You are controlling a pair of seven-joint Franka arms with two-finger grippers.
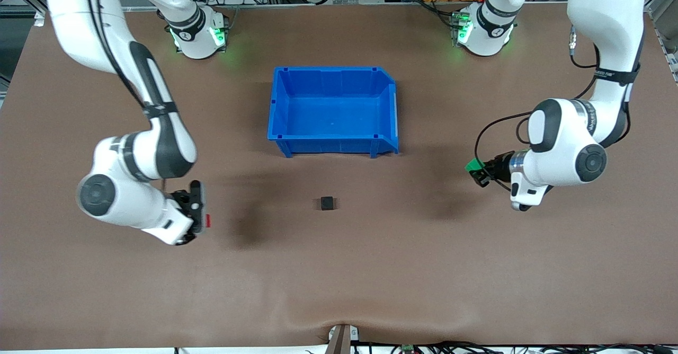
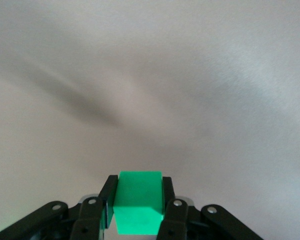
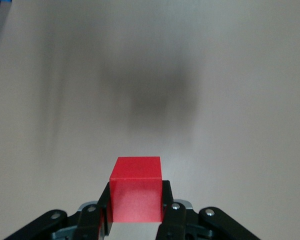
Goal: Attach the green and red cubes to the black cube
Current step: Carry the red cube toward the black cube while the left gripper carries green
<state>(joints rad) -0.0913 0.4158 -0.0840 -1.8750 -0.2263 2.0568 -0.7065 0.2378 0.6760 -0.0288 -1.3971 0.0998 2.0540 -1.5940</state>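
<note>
My right gripper is to set the red cube down against the near side of the black cube [image 1: 314,203], the side that faces that same right gripper.
The black cube [image 1: 327,203] sits alone on the brown table, nearer the front camera than the blue bin. My left gripper [image 1: 475,169] is shut on the green cube [image 1: 473,165] and holds it above the table toward the left arm's end; the green cube [image 2: 138,201] fills the gap between the fingers in the left wrist view. My right gripper [image 1: 204,217] is shut on the red cube [image 1: 208,220], held above the table toward the right arm's end. The red cube [image 3: 136,195] shows between the fingers in the right wrist view. Both grippers are well apart from the black cube.
An empty blue bin [image 1: 333,140] stands mid-table, farther from the front camera than the black cube. The brown table surface [image 1: 339,269] stretches wide around the cube.
</note>
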